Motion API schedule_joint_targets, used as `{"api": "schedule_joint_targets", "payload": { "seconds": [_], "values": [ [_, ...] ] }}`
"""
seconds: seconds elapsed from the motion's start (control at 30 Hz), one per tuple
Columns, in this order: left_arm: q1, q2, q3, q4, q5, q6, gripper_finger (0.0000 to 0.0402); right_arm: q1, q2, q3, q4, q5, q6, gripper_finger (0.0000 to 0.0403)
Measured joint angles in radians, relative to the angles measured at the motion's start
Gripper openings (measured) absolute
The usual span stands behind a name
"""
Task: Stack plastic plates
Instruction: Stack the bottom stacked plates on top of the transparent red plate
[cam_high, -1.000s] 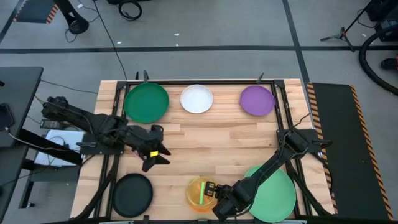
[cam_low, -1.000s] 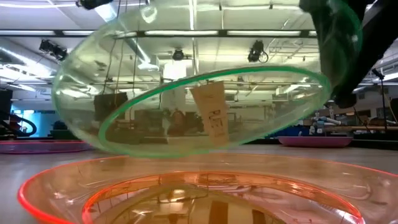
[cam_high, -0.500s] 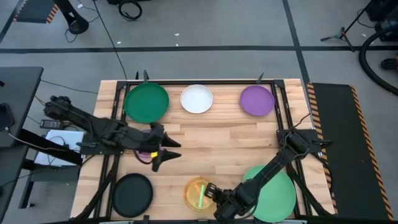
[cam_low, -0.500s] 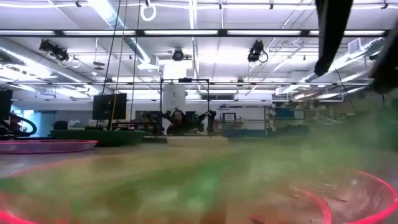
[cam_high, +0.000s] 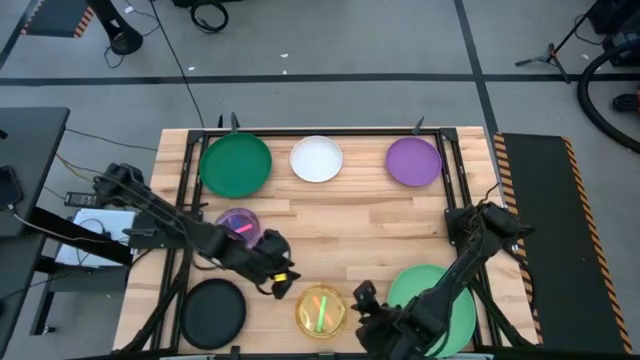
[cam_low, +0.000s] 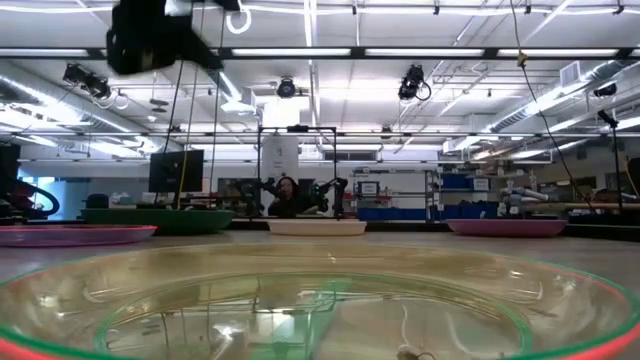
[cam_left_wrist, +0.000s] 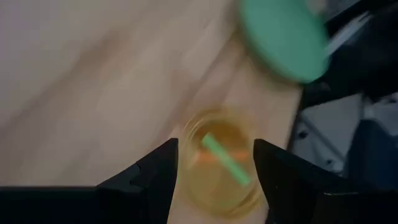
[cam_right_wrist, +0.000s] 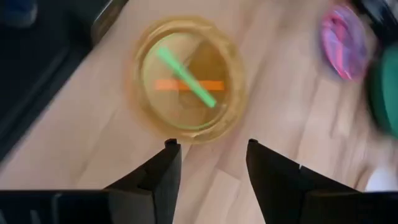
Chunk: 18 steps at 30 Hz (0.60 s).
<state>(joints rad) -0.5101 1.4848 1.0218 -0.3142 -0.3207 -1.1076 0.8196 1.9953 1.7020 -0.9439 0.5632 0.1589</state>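
I will next use my left gripper to grab the nested lime and orange plates together by the orange plate's rim (cam_high: 297, 304) (cam_left_wrist: 182, 169), on the side facing the black plate.
A small lime plate (cam_high: 322, 311) lies nested in a small orange plate (cam_low: 40, 335) near the table's front edge. My right gripper (cam_high: 362, 297) stands open just right of this pair (cam_right_wrist: 186, 84), touching nothing. My left gripper (cam_high: 281, 281) hovers open and empty to the pair's far left, with the pair (cam_left_wrist: 221, 162) ahead of its fingers. A small pink plate (cam_high: 238, 224) lies flat behind the left gripper. A black plate (cam_high: 213, 312) lies at the front left and a large light green plate (cam_high: 445, 300) at the front right, partly under my right arm.
Along the far edge lie a dark green plate (cam_high: 235, 165), a white plate (cam_high: 317, 158) and a purple plate (cam_high: 413, 161). Bare wood stretches across the table's middle (cam_high: 370, 225). A black frame (cam_high: 455, 200) runs along the table's sides.
My right gripper has let go of the lime plate, which was tilted above the orange plate and now lies flat inside it; the gripper has drawn back toward the right edge. My left gripper has moved toward the near edge and right, toward the nested pair, leaving the pink plate uncovered.
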Motion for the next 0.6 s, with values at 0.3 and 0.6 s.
{"api": "schedule_joint_targets", "payload": {
  "seconds": [0.3, 0.6],
  "values": [
    [-0.009, 0.214, 0.0, 0.032, 0.095, -0.13, 0.0215, 0.032, -0.018, 0.0, -0.009, 0.065, 0.216, 0.0188],
    [-0.057, 0.286, 0.0, 0.15, 0.066, -0.057, 0.0215, 0.037, -0.018, 0.0, -0.018, 0.065, 0.207, 0.0187]
  ]
}}
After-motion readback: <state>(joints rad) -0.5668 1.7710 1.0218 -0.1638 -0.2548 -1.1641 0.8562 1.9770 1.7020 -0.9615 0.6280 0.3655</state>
